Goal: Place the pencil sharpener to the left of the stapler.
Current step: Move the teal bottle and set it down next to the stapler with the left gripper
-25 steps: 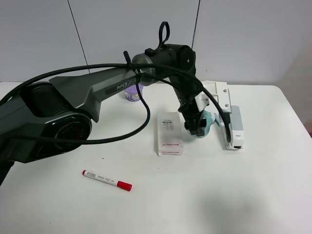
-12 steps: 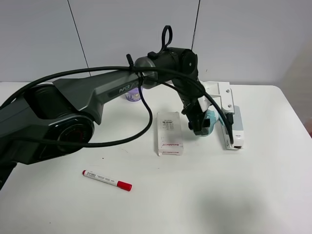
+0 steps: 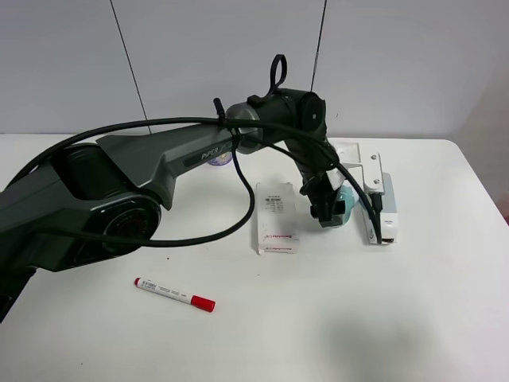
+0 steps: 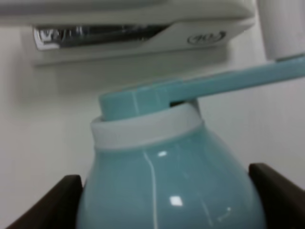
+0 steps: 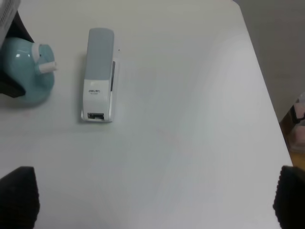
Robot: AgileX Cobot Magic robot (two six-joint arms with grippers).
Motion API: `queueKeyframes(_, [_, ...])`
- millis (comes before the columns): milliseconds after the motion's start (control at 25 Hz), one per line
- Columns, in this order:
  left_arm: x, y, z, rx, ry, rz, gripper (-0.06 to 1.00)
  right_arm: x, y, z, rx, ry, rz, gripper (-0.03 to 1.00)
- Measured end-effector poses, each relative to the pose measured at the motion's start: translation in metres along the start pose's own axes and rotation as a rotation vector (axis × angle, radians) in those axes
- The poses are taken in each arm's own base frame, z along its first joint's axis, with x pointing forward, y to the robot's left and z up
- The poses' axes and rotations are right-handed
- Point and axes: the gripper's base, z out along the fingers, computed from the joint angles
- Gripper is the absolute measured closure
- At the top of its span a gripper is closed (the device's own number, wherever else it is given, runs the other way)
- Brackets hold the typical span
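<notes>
I should release the teal pencil sharpener, now low at the table beside the stapler, from my left gripper on the table (image 3: 341,223), setting it between the white box and the stapler.
The teal pencil sharpener (image 3: 344,204) sits just left of the white and grey stapler (image 3: 382,208), low at the table. My left gripper (image 3: 329,208) is shut on it. In the left wrist view the teal body (image 4: 167,181) fills the space between the dark fingers (image 4: 276,188), its crank handle (image 4: 224,81) pointing at the stapler (image 4: 128,36) behind. The right wrist view shows the sharpener (image 5: 24,67) beside the stapler (image 5: 98,76). My right gripper (image 5: 152,198) hangs open above bare table, out of the exterior view.
A white box with red print (image 3: 276,216) lies left of the sharpener. A red-capped marker (image 3: 175,294) lies at the front left. The left arm and its cables (image 3: 159,159) span the back left, hiding most of a purple container (image 3: 223,159). The table's right edge (image 5: 259,71) is well away from the stapler, across bare table.
The left gripper has carried the sharpener to the right, away from the white box and closer to the stapler. The stapler, box and marker have not moved.
</notes>
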Motion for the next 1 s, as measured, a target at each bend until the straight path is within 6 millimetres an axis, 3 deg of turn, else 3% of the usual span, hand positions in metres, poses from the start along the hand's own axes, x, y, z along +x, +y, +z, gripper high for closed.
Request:
queueKeyframes(400, [-0.001,-0.003,0.004,0.004,0.001,0.005,0.27,0.000,0.000,0.000,0.000,0.000,0.000,-0.02])
queueKeyframes(640, [0.007,-0.007,0.018,0.037,0.028,-0.003,0.27,0.000,0.000,0.000,0.000,0.000,0.000,-0.02])
queueKeyframes(1000, [0.006,-0.009,0.018,0.065,0.014,-0.040,0.27,0.000,0.000,0.000,0.000,0.000,0.000,-0.02])
